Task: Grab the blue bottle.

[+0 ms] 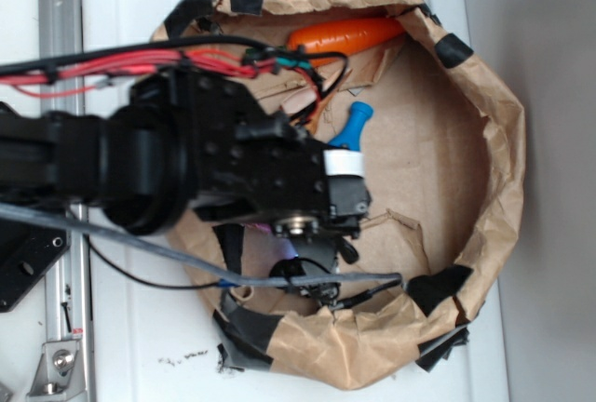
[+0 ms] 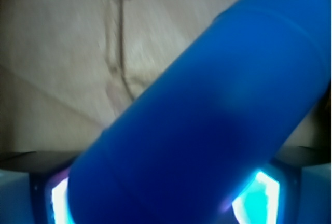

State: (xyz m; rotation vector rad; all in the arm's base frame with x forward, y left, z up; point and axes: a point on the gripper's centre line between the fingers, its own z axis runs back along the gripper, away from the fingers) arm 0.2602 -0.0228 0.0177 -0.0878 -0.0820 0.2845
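Observation:
The blue bottle lies slanted across the robot's fingers near its base, so the gripper needs to lift clear, turn in line and grasp its body nearer the neck (image 2: 233, 81).
The blue bottle (image 1: 358, 124) lies inside the brown paper ring (image 1: 498, 151); only its narrow neck and cap stick out up and to the right from under my gripper (image 1: 346, 175). In the wrist view the blue bottle (image 2: 207, 115) fills most of the frame, running diagonally from lower left to upper right. It sits between the two fingers of my gripper (image 2: 158, 203), whose pads (image 2: 262, 198) glow cyan on either side. The jaws stand closed against the bottle's body. The rest of the bottle is hidden under the arm in the exterior view.
An orange carrot (image 1: 345, 36) lies at the ring's far edge, above the bottle. The ring's crumpled wall, patched with black tape (image 1: 453, 48), surrounds the gripper. Red and black cables (image 1: 140, 62) run along the arm. A metal rail (image 1: 58, 11) borders the white table (image 1: 121, 2).

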